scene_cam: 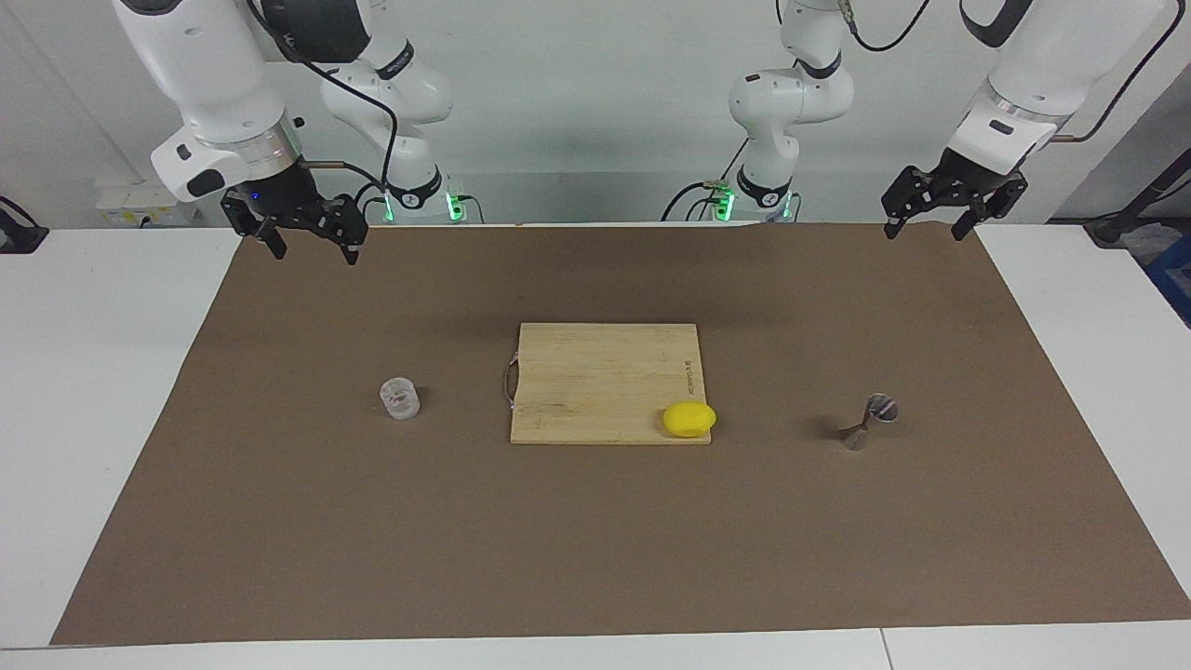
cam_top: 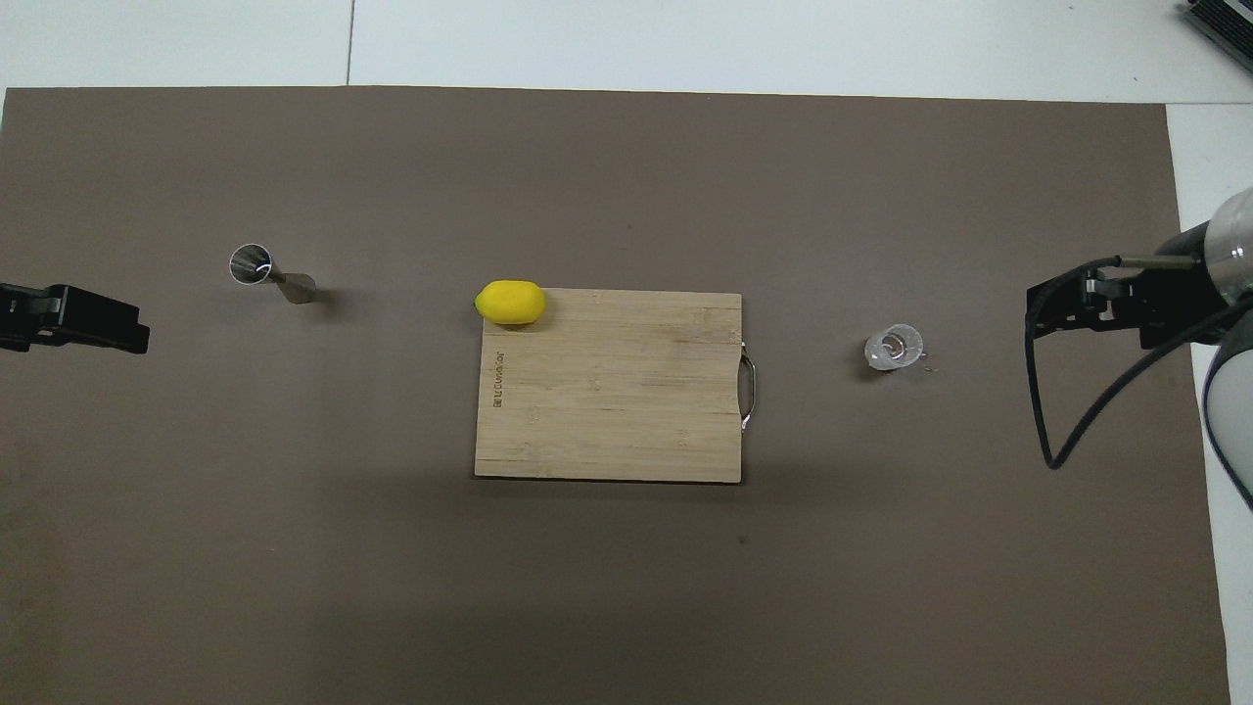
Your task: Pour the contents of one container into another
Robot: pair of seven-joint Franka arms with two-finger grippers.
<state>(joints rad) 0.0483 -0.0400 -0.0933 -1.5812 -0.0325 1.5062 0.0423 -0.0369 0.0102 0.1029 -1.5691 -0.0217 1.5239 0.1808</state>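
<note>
I move my left gripper to the silvery hourglass jigger next and close it around the jigger's upper half (cam_top: pixel 259 271), just below its open top.
The small clear cup (scene_cam: pixel 400 397) (cam_top: pixel 893 348) stands on the brown mat (scene_cam: pixel 279 521) toward the right arm's end of the table. The silvery hourglass jigger (scene_cam: pixel 868 422) (cam_top: pixel 269 274) stands upright on the mat toward the left arm's end. My right gripper (scene_cam: pixel 314 249) (cam_top: pixel 1040 313) hangs open and empty over the mat's edge nearest the robots, well clear of the cup. My left gripper (scene_cam: pixel 924 228) (cam_top: pixel 122 331) hangs open and empty over the same edge at its own end, apart from the jigger.
A wooden cutting board (scene_cam: pixel 595 381) (cam_top: pixel 607 392) with a metal handle lies mid-mat between cup and jigger. A yellow lemon (scene_cam: pixel 689 419) (cam_top: pixel 510 302) rests on the board's corner nearest the jigger. A black cable (cam_top: pixel 1052 431) loops below the right wrist.
</note>
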